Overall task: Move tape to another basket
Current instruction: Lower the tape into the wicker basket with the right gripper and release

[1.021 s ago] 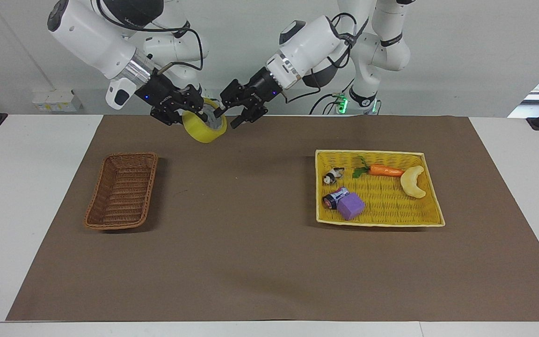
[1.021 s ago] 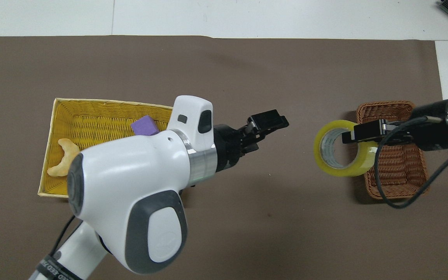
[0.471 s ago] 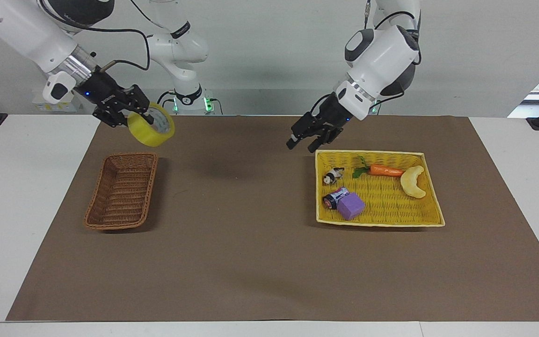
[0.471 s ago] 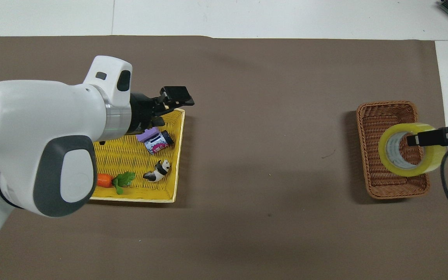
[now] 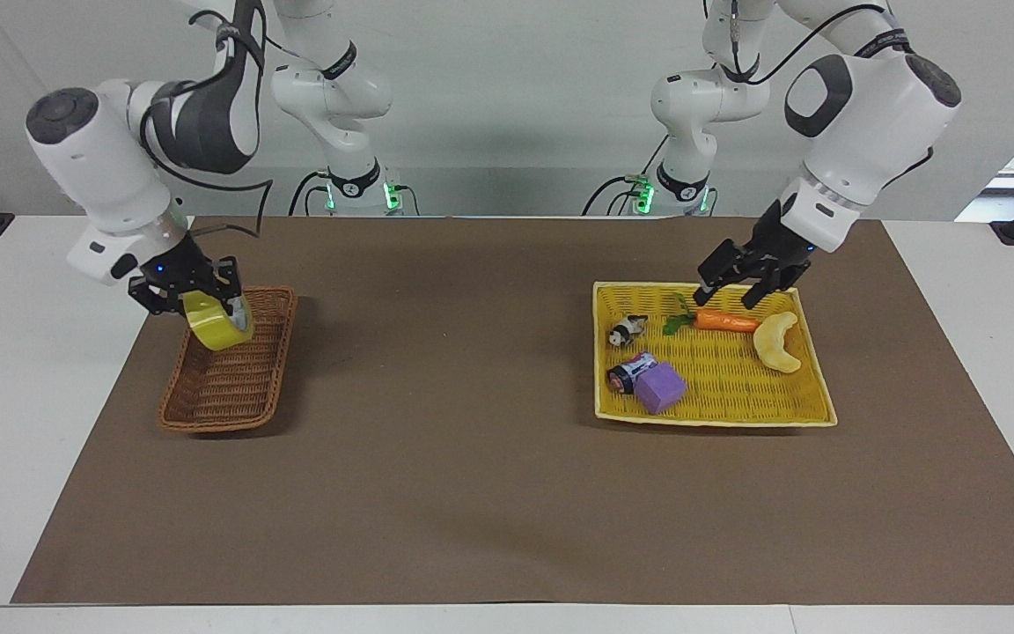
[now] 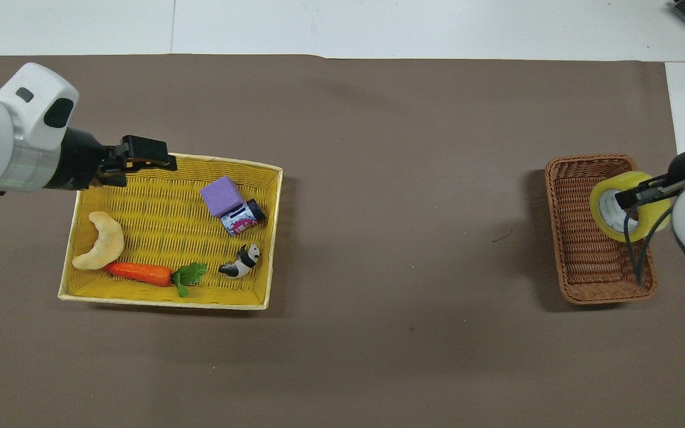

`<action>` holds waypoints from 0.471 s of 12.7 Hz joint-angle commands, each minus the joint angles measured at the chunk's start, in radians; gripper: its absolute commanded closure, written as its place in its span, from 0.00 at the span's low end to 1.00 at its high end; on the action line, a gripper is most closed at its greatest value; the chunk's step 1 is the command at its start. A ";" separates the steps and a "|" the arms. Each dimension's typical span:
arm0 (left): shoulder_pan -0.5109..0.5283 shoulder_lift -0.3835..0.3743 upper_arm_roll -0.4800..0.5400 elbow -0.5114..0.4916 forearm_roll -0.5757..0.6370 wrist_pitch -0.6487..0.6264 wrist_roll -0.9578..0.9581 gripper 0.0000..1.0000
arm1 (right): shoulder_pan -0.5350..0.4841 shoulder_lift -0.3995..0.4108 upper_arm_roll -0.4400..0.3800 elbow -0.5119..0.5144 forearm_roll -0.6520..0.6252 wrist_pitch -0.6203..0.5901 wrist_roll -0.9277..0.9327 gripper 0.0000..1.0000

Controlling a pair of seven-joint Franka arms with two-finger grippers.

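The robot's right gripper should release the yellow tape in the near half of the brown wicker basket (image 6: 593, 258).
The yellow tape (image 5: 218, 328) is a translucent roll hanging tilted from my right gripper (image 5: 194, 295), which is shut on its rim. It hangs low over the end of the brown wicker basket (image 5: 225, 387) that is nearer to the robots. In the overhead view the tape (image 6: 596, 208) and right gripper (image 6: 634, 196) cover the basket (image 6: 580, 255) on its outer side. I cannot tell whether the tape touches the basket. My left gripper (image 5: 736, 286) is open and empty above the yellow tray; in the overhead view (image 6: 146, 160) it shows over the edge away from the carrot.
The flat yellow woven tray (image 5: 718, 416) lies toward the left arm's end. It holds a carrot (image 5: 725, 321), a pale crescent toy (image 5: 778, 343), a purple block (image 5: 661, 387), a small can (image 5: 628, 372) and a panda figure (image 5: 626, 332). A brown mat covers the table.
My right gripper carried the tape from the table's middle out to the wicker basket and lowered it. My left gripper drew back, empty, to the yellow tray.
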 commanded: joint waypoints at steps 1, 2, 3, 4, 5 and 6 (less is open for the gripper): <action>0.041 -0.012 -0.013 0.041 0.153 -0.122 0.164 0.00 | 0.005 0.028 0.004 -0.024 -0.193 0.098 -0.114 1.00; 0.048 -0.012 -0.013 0.041 0.222 -0.131 0.221 0.00 | 0.006 0.030 0.004 -0.051 -0.252 0.136 -0.136 1.00; 0.053 -0.013 -0.013 0.040 0.273 -0.134 0.239 0.00 | 0.006 0.030 0.004 -0.086 -0.278 0.196 -0.147 1.00; 0.065 -0.013 -0.013 0.040 0.284 -0.148 0.237 0.00 | 0.008 0.030 0.004 -0.118 -0.303 0.247 -0.156 1.00; 0.077 -0.013 -0.013 0.041 0.286 -0.153 0.233 0.00 | 0.017 0.028 0.004 -0.131 -0.311 0.256 -0.156 1.00; 0.093 -0.012 -0.014 0.041 0.286 -0.137 0.233 0.00 | 0.031 0.028 0.004 -0.149 -0.311 0.258 -0.154 1.00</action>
